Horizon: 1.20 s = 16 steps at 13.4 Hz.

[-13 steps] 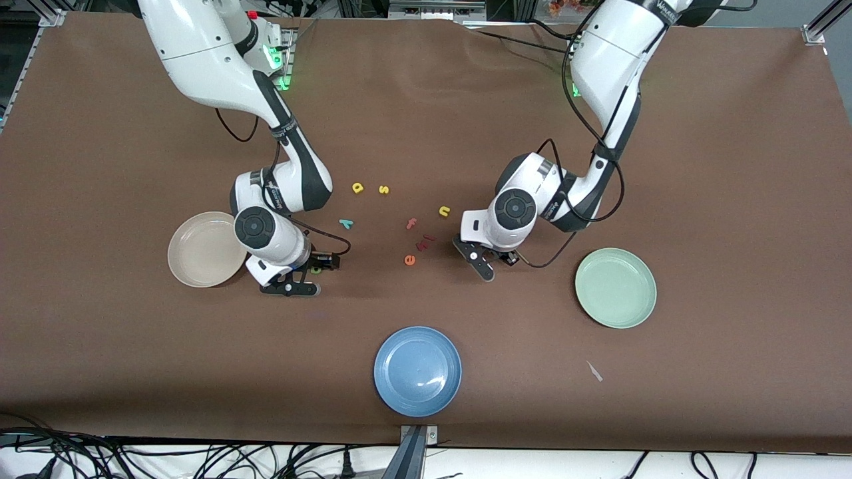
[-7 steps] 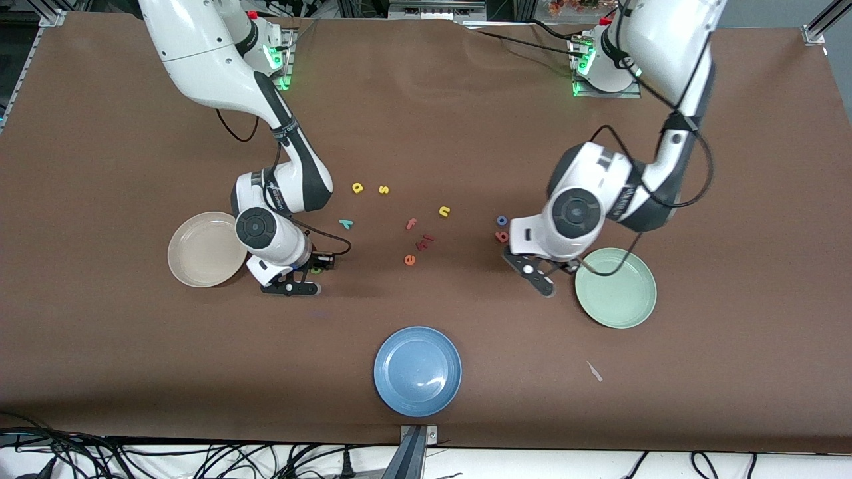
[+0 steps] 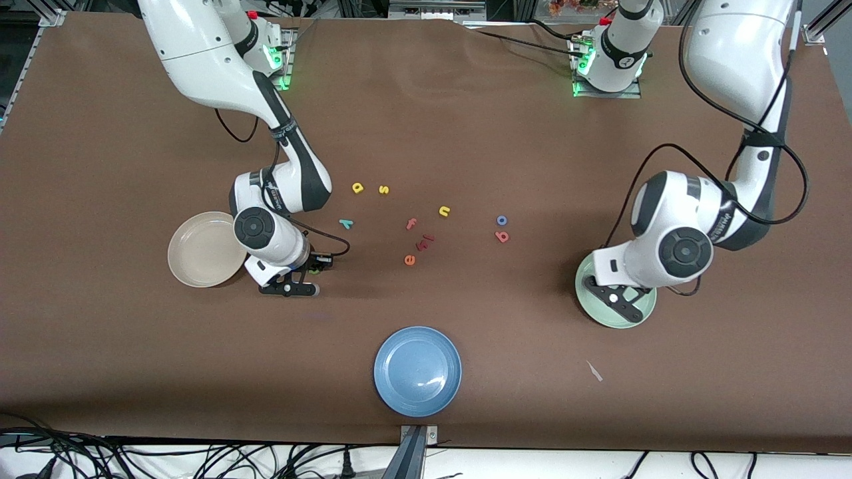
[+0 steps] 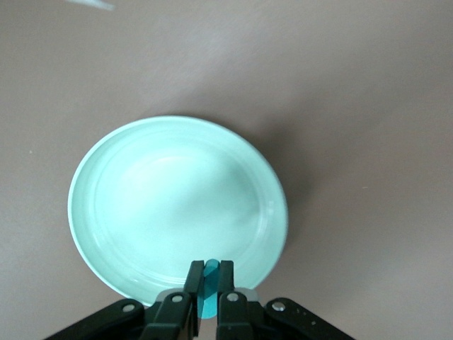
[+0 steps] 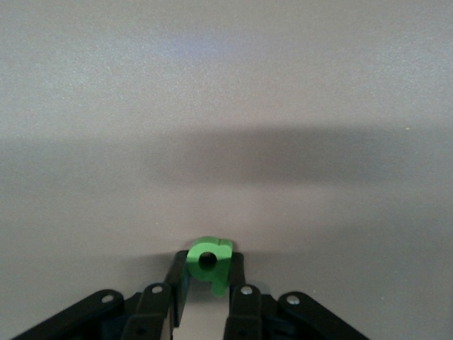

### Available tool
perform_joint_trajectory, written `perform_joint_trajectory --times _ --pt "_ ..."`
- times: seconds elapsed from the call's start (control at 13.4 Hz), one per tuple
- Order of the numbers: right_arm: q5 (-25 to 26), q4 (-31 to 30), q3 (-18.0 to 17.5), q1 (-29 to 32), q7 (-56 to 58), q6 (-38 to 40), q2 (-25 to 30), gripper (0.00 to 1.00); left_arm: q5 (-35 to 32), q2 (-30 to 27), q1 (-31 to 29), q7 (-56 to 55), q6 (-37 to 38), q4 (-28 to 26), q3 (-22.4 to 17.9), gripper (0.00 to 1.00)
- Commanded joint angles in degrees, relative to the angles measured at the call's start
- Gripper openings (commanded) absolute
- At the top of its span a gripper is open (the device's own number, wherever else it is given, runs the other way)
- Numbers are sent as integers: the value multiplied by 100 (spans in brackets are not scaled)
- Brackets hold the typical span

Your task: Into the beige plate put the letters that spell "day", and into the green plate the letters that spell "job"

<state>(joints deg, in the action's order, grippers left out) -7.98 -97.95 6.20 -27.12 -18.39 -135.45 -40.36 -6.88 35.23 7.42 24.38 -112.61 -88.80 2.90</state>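
Note:
The dark green d, now low at the table beside the beige plate, will be put down by my right gripper inside the beige plate's rim (image 3: 235,243) facing the loose letters.
My left gripper (image 3: 624,309) (image 4: 209,280) hangs over the green plate (image 3: 602,318) (image 4: 141,205), shut on the thin teal j (image 4: 209,290). My right gripper (image 3: 313,271) (image 5: 209,273) is low at the table beside the beige plate (image 3: 183,233), shut on the dark green d (image 3: 315,269) (image 5: 210,263). On the table in the middle lie the yellow a (image 3: 358,187), the teal y (image 3: 345,223), the blue o (image 3: 502,220) and the salmon b (image 3: 502,236).
Other loose letters lie in the middle: a yellow s (image 3: 383,189), a yellow n (image 3: 444,211), a salmon f (image 3: 411,223), an orange e (image 3: 409,259) and a dark red piece (image 3: 425,242). A blue plate (image 3: 389,346) sits near the front edge, with a paper scrap (image 3: 594,371) beside it.
The left arm has swung from the letters in the middle to over the green plate, carrying the j and uncovering the o and b. The right gripper has shut on the d.

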Motion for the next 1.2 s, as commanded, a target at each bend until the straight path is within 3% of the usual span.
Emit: perform_joint_trajectory --times 0.0,0.22,0.3,0.45,0.9,1.12 --pt "60 143 4 -21 -43 9 -69 17 -129 421 -152 41 -243 -58 62 0" --pt "77 320 179 -3 28 552 62 14 -129 537 -302 41 -471 -312 88 0" --pt "104 303 284 -4 150 702 194 13 -129 537 -302 41 -516 -331 79 10" --pt "104 145 513 5 762 1037 475 13 -129 529 -328 49 -516 -322 88 98" --pt "104 -1119 1127 5 1950 740 1511 10 -41 143 -162 -169 -147 -217 351 100" --pt "25 -1910 1541 5 2864 91 1838 10 598 19 -153 -896 159 -225 650 100"
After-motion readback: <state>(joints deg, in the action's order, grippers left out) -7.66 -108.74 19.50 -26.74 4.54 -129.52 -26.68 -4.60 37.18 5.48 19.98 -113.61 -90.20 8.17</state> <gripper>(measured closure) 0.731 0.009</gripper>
